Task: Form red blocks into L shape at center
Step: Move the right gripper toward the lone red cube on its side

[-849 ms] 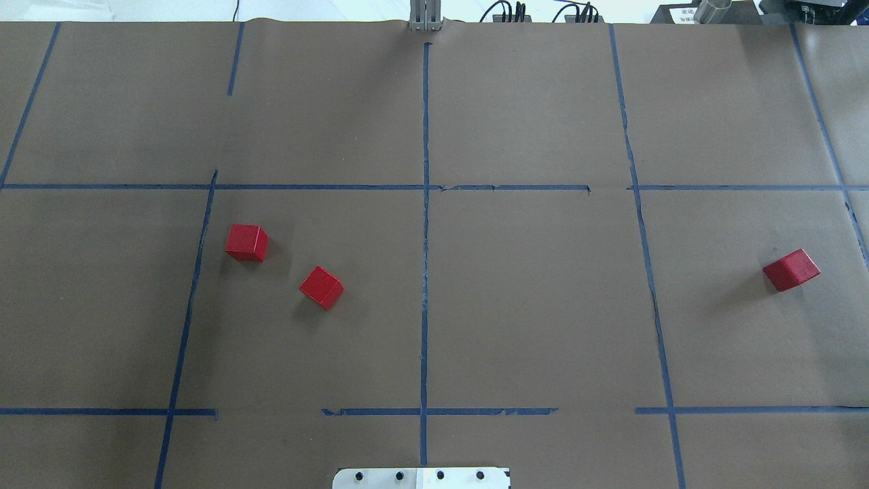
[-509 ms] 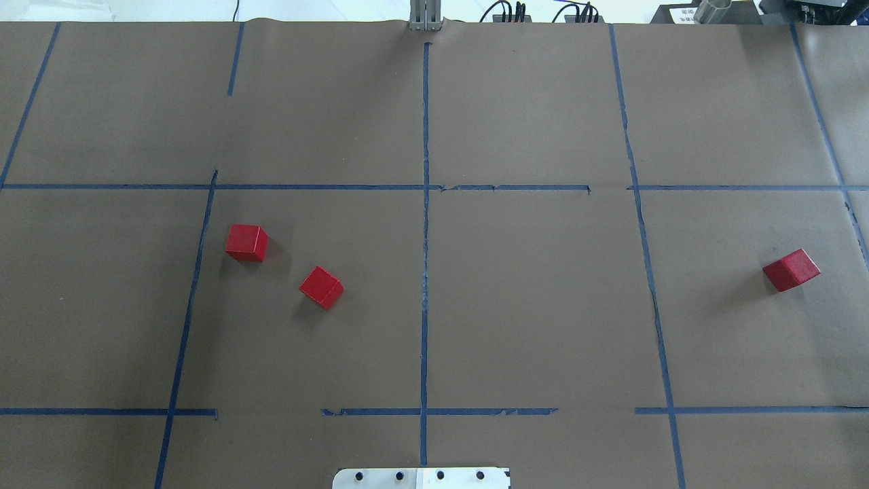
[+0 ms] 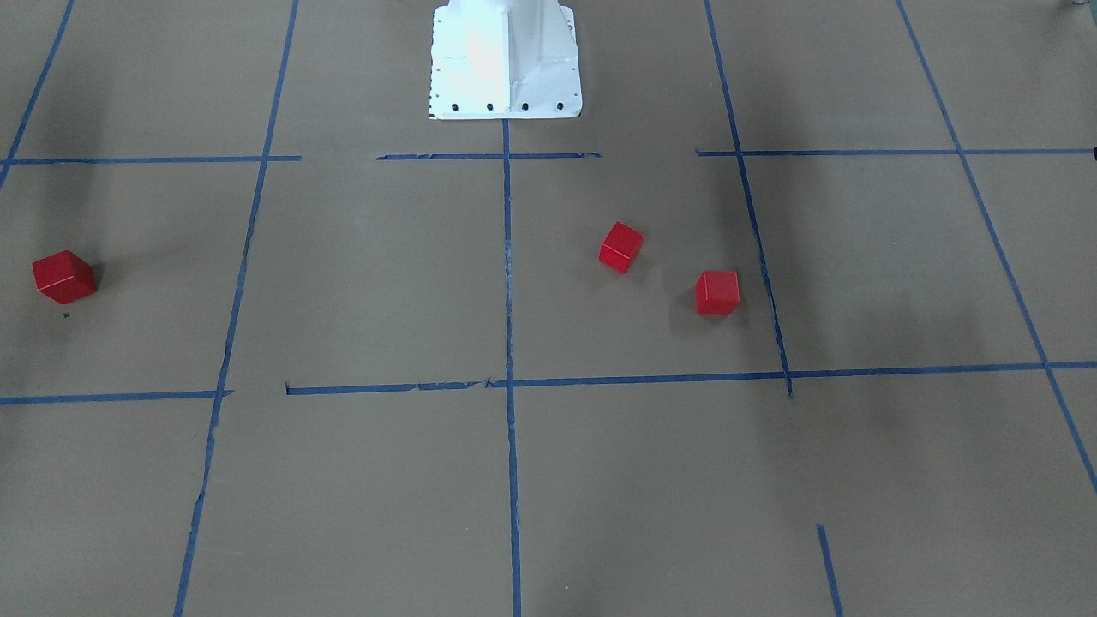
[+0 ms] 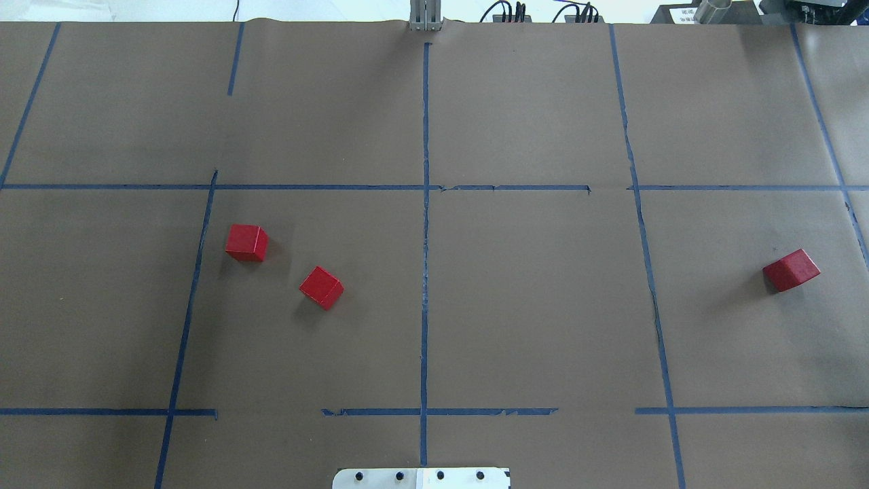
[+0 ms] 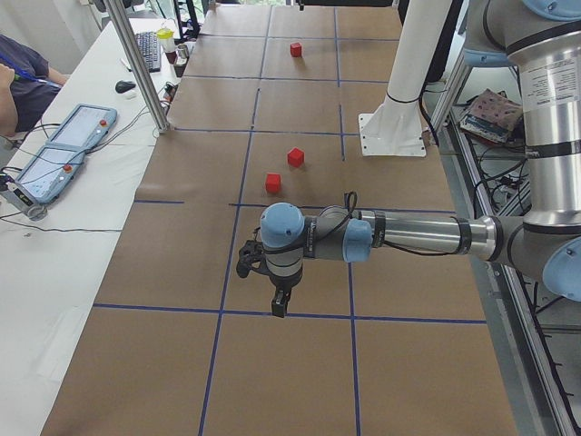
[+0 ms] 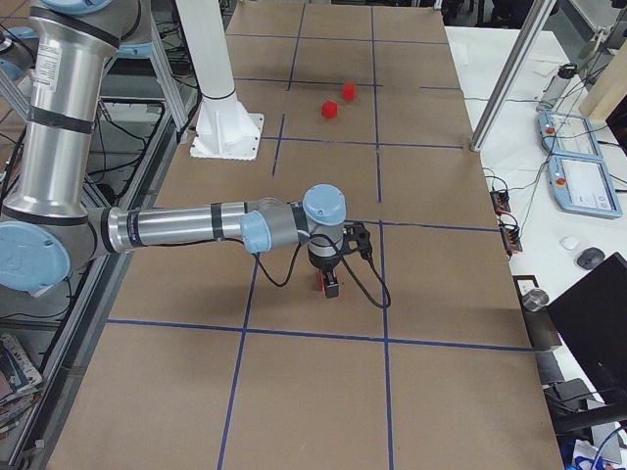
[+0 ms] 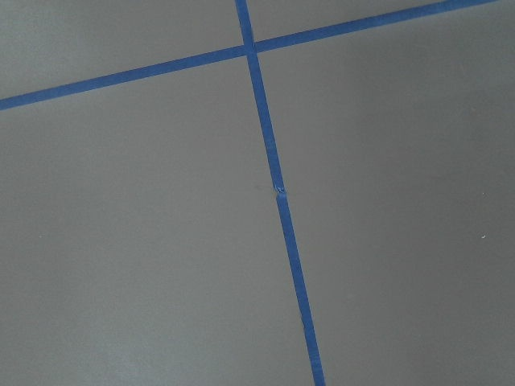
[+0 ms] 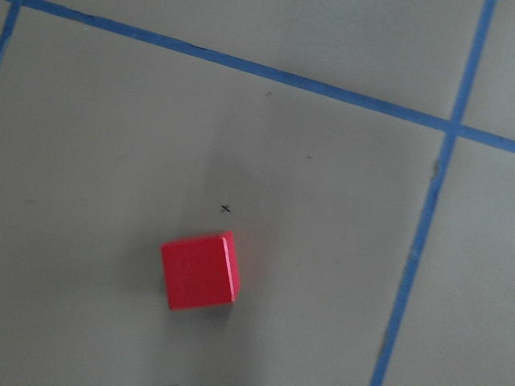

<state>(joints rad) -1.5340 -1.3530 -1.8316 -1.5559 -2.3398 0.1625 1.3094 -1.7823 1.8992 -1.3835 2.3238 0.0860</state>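
The robot's right gripper should close on the opposite sides (image 3: 63,276) (image 8: 199,272) of the lone red block next to the small black cross mark, far away from the other red blocks.
Three red blocks lie apart on the brown paper. Two sit close together left of the long blue tape line, one (image 4: 246,242) (image 3: 717,292) farther out and one (image 4: 321,287) (image 3: 621,247) nearer the center (image 4: 475,292). The third (image 4: 791,269) (image 3: 64,276) lies far to the right and also fills the lower left of the right wrist view (image 8: 199,271). My right gripper (image 6: 329,286) hangs over that block; my left gripper (image 5: 280,307) hangs over bare paper and tape. Both show only in the side views, so I cannot tell whether they are open or shut.
The white robot base (image 3: 506,60) stands at the table's near middle edge. A side table with teach pendants (image 5: 64,150), a metal post (image 5: 136,64) and a seated person (image 5: 18,73) lie beyond the far edge. Blue tape lines (image 7: 273,193) cross the paper.
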